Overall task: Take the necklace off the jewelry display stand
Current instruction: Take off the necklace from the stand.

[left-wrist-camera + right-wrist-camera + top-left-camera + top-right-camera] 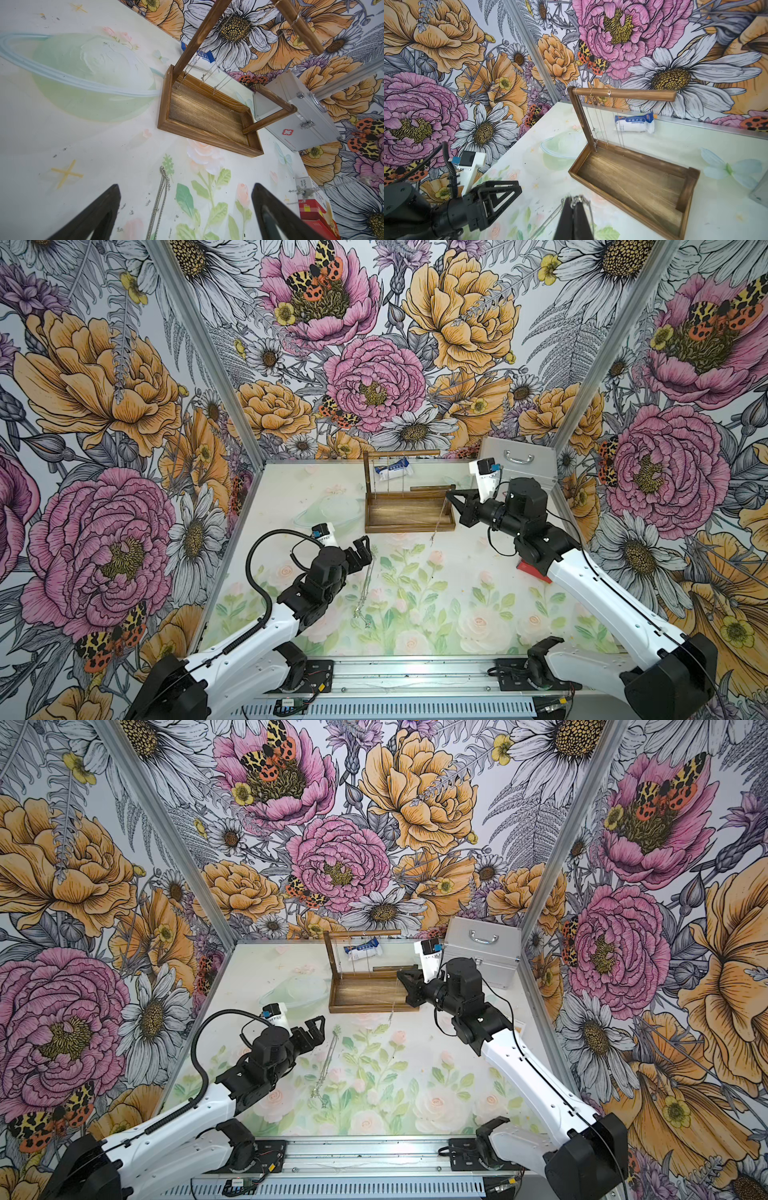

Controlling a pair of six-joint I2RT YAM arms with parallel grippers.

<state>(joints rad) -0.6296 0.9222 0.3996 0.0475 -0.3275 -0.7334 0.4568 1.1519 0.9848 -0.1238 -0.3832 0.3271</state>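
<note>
The silver necklace hangs from my right gripper, and next I should move my left gripper to the lower end [433,537] [306,194] of it and close there.
The jewelry display stand [409,527] [365,1007] is a brown wooden tray with a thin post and a top rod [623,94]. It stands at the back middle of the table. Several thin chains [600,124] hang from the rod. My right gripper [449,494] [576,198] is shut on a silver necklace [437,522] [578,200]. It holds the necklace off the stand's right front corner, and the chain dangles toward the table. My left gripper [361,547] [186,185] is open and empty over a second silver necklace [363,593] [161,197], which lies stretched out on the table.
A silver metal case [519,464] stands at the back right, just behind my right arm. A white-and-blue packet [395,470] lies behind the stand. A red box [534,570] [311,207] sits under my right arm. Flowered walls close in three sides.
</note>
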